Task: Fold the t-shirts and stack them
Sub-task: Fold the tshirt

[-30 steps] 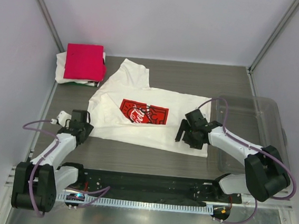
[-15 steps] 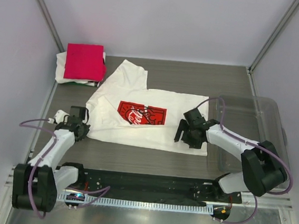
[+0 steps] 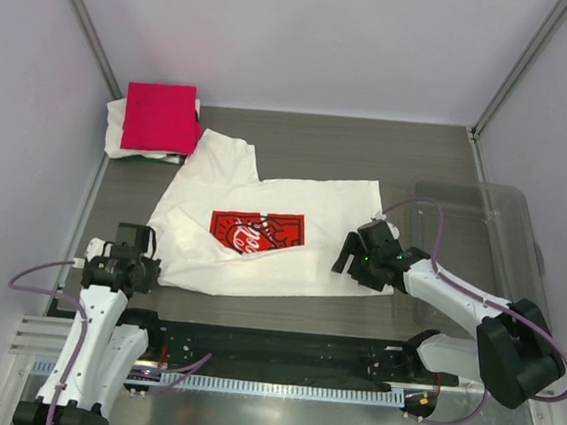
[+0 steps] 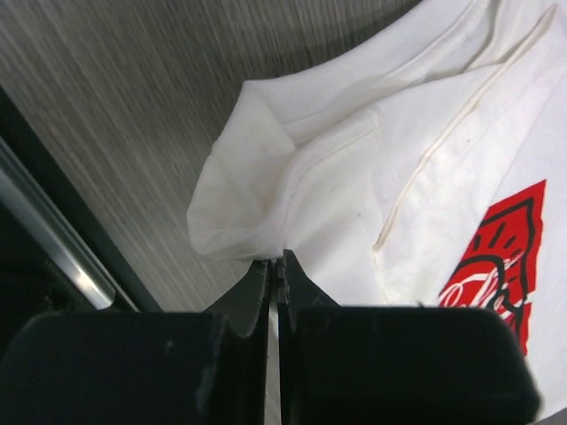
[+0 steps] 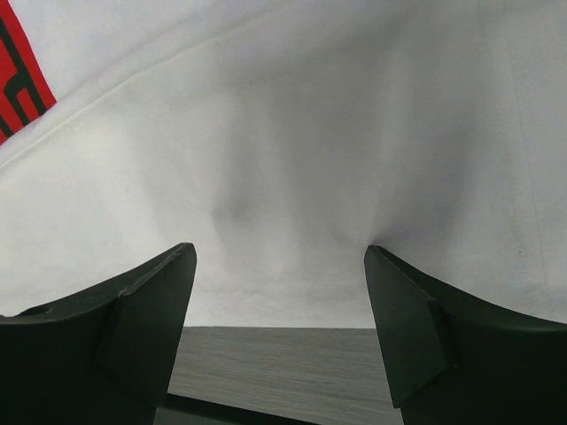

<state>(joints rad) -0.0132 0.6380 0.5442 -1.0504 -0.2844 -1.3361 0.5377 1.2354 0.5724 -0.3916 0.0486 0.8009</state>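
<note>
The white t-shirt's near edge is between my right gripper's open fingers. My right gripper needs to pull it toward my base next; it's too early to go to the far corner (image 3: pixel 375 185) by the clear plastic tub.
The white t-shirt (image 3: pixel 305 203) with the red Coca-Cola print (image 3: pixel 257 231) lies spread on the dark table, partly bunched at its left side. My left gripper (image 3: pixel 140 259) is shut on its near-left edge; in the left wrist view the jaws (image 4: pixel 276 262) pinch a fold of white cloth (image 4: pixel 266 195). My right gripper (image 3: pixel 347 259) is open at the shirt's near-right hem; in the right wrist view its fingers (image 5: pixel 279 266) straddle the white cloth (image 5: pixel 310 133) just above the hem. A folded crimson-pink shirt (image 3: pixel 159 116) lies on a folded white one (image 3: pixel 117 142) at the back left.
A clear plastic tub (image 3: pixel 507 239) stands at the right, close behind my right arm. The black rail (image 3: pixel 280 348) runs along the near table edge. Grey walls close in the left, back and right.
My left gripper has pulled back toward the near-left edge with the shirt's edge in it, dragging the shirt left and nearer. My right gripper has barely moved and stays at the hem.
</note>
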